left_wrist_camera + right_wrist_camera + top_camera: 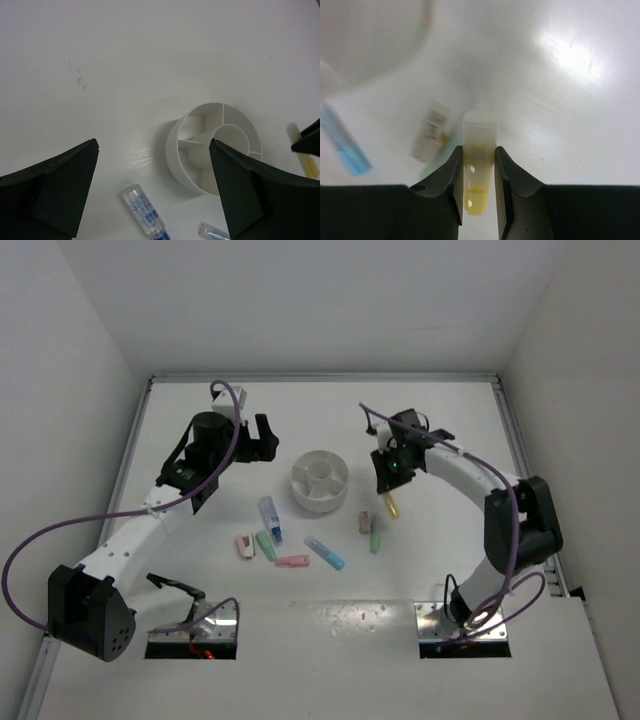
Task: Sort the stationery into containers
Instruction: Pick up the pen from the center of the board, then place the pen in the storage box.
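My right gripper will put the yellow piece down in the white tub's outer compartment (338, 469) nearest it, beside the centre cup.
The round white tub (319, 480) with a centre cup and dividers stands mid-table; no stationery shows inside it. My right gripper (388, 490) is just right of the tub, shut on a yellow piece (392, 508). In the right wrist view the gripper (478, 150) pinches the yellow piece (480, 165) between both fingers, above the table. My left gripper (262, 440) is open and empty, up and left of the tub. In the left wrist view the gripper (154, 145) has the tub (215, 150) and a white-blue piece (145, 210) below it.
In front of the tub lie loose pieces: white-blue (270, 520), pink (245, 546), green (266, 545), pink (292, 562), blue (325, 553), beige (365, 523) and green (375, 536). White walls close in the table on the left, right and far sides.
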### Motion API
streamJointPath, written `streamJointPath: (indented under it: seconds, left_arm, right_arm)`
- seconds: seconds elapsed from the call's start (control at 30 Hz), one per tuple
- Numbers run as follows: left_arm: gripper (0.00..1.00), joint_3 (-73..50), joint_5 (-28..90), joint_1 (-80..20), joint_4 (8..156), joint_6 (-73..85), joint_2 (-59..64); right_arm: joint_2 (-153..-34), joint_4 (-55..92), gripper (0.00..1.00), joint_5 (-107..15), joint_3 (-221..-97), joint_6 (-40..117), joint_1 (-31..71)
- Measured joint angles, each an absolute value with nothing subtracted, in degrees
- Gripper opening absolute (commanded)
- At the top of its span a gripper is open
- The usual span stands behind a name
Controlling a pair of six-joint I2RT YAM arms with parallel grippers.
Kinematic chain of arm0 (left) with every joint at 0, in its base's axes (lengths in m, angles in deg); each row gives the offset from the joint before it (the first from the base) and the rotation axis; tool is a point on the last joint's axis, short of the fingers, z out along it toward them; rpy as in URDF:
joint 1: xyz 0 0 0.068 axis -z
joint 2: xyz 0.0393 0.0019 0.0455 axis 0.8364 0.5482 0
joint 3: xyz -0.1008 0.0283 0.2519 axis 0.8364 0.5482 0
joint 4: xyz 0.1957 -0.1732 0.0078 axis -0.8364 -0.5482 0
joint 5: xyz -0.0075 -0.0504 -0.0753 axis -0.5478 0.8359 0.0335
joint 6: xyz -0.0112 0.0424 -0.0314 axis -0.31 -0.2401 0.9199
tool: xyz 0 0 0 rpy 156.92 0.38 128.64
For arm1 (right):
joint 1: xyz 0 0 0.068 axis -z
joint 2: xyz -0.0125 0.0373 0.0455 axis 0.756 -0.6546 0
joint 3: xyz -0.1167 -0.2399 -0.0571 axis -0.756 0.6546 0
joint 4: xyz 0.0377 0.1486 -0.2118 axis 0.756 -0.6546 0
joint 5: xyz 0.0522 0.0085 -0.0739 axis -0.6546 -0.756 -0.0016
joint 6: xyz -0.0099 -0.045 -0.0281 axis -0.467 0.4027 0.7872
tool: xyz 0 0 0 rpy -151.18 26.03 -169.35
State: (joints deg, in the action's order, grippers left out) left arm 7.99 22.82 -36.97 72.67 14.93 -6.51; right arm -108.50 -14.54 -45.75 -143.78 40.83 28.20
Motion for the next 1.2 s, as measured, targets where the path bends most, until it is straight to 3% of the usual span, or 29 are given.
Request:
streamJointPath:
  seconds: [0.2, 0.3, 0.67, 0.93, 1.13, 1.2]
  left_arm:
    - [1.00, 8.0, 22.8, -37.0, 72.7, 14.9, -6.5]
    - [1.00, 8.0, 22.8, -37.0, 72.7, 14.7, -6.5]
    - [1.00, 8.0, 22.6, -37.0, 72.7, 14.1, -6.5]
    - [1.00, 8.0, 22.6, -37.0, 72.7, 14.1, -6.5]
    - [1.00, 8.0, 22.6, -37.0, 72.7, 14.1, -6.5]
    - [1.00, 8.0, 22.6, -37.0, 72.7, 14.1, -6.5]
  right_arm:
    - [-104.7, -6.8, 0.00, -55.4, -159.4, 39.4, 28.3]
    - [-104.4, 1.5, 0.00, -59.9, -160.2, 37.1, 28.3]
    - [-105.5, 32.9, 0.00, -72.9, -139.1, 28.5, 28.3]
    - [-106.6, 51.2, 0.00, -75.4, -133.7, 23.5, 28.3]
    - [-109.9, 56.9, 0.00, -74.0, -133.5, 23.2, 28.3]
    - [-110.9, 58.4, 0.05, -72.9, -132.5, 23.6, 28.3]
